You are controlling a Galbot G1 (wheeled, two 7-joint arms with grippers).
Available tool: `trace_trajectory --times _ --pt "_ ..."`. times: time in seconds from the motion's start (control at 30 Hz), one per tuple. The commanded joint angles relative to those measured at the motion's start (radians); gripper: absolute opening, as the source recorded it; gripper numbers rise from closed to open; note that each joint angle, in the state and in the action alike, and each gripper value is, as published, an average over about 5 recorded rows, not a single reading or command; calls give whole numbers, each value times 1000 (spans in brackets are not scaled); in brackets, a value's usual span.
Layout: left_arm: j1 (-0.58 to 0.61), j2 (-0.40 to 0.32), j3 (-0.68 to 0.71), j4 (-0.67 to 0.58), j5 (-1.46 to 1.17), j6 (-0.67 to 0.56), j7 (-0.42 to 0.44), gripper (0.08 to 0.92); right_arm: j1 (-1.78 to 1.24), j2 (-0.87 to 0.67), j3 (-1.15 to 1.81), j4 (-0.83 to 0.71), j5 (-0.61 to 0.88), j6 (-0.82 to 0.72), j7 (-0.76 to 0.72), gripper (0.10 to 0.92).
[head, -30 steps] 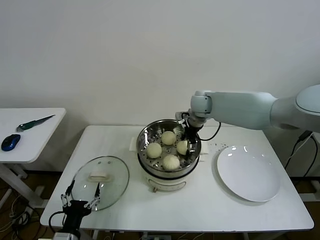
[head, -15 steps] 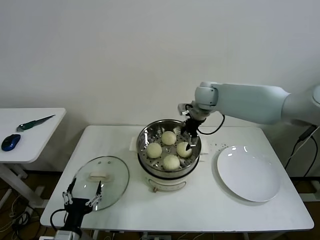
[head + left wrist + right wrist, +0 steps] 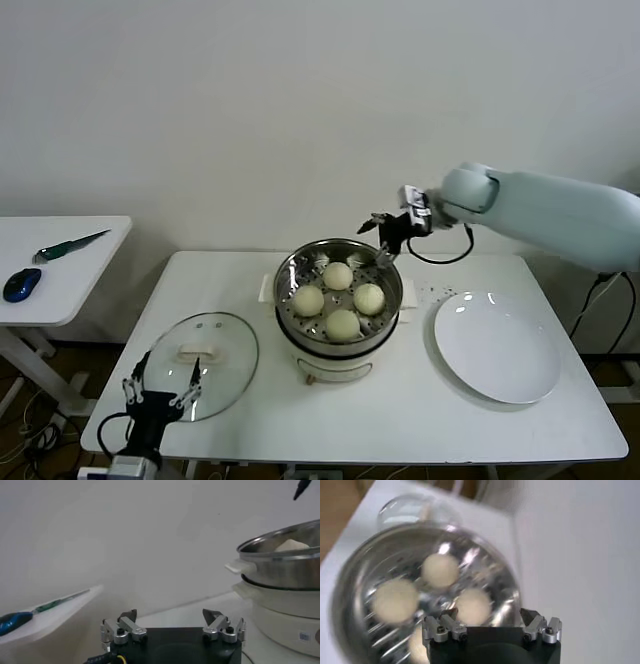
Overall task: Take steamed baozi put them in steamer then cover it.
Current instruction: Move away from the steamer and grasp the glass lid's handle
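Observation:
Next, my left gripper goes to the middle of the white handle (image 3: 198, 352) on the clear glass cover and closes there.
Four cream-white baozi (image 3: 342, 323) lie on the perforated tray inside the shiny steel steamer (image 3: 290, 272) at the table's middle. They also show in the right wrist view (image 3: 440, 570). My right gripper (image 3: 386, 233) is open and empty, raised above the steamer's far right rim. The clear glass cover (image 3: 203, 363) with its white handle lies flat on the table at the front left. My left gripper (image 3: 160, 392) is open and empty at the table's front left edge, just before the cover. In the left wrist view the steamer (image 3: 285, 562) stands to the side of my left gripper (image 3: 172, 623).
A flat white plate (image 3: 497, 347) lies on the table right of the steamer. A side table (image 3: 60, 262) at the far left bears a blue mouse (image 3: 21, 284) and a green-handled knife (image 3: 70, 245). A white wall stands behind.
My right gripper has let go of the last baozi in the steamer and lifted up and back to the right. My left arm has barely moved.

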Motion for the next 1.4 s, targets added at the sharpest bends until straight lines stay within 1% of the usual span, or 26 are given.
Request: trace_trajectory --times 0.03,0.23,0.4,0.53,0.67,0.8,0.93,1.1,1.23,1.4 --pt "-16 -5 -2 -2 87 1 4 823 -654 -229 677 95 -16 238 344 823" --pt "-7 -19 -9 -28 128 23 8 823 -1029 -186 1098 137 -102 277 413 823" --pt "-16 -27 -25 -44 288 34 14 823 -1288 -112 1402 197 -149 264 439 823" --pt "-29 -16 -45 -40 551 6 26 823 -1477 -51 1603 264 -192 215 445 823" --pt "-41 18 -46 -23 886 -18 18 823 -1633 16 1753 308 -247 172 440 823" --pt "-40 51 -14 7 1176 5 17 823 -1729 69 1857 324 -266 150 421 823" --pt "-49 67 30 66 1344 18 -10 823 -1779 102 1905 318 -279 150 408 823" --pt "-101 65 63 174 1454 4 -82 823 -1806 130 1934 309 -290 147 403 823" --pt "-152 60 74 280 1475 -7 -137 823 -1804 149 1935 287 -309 140 395 823" --pt "-214 64 91 381 1464 -10 -167 823 -1796 182 1932 274 -338 134 390 823"
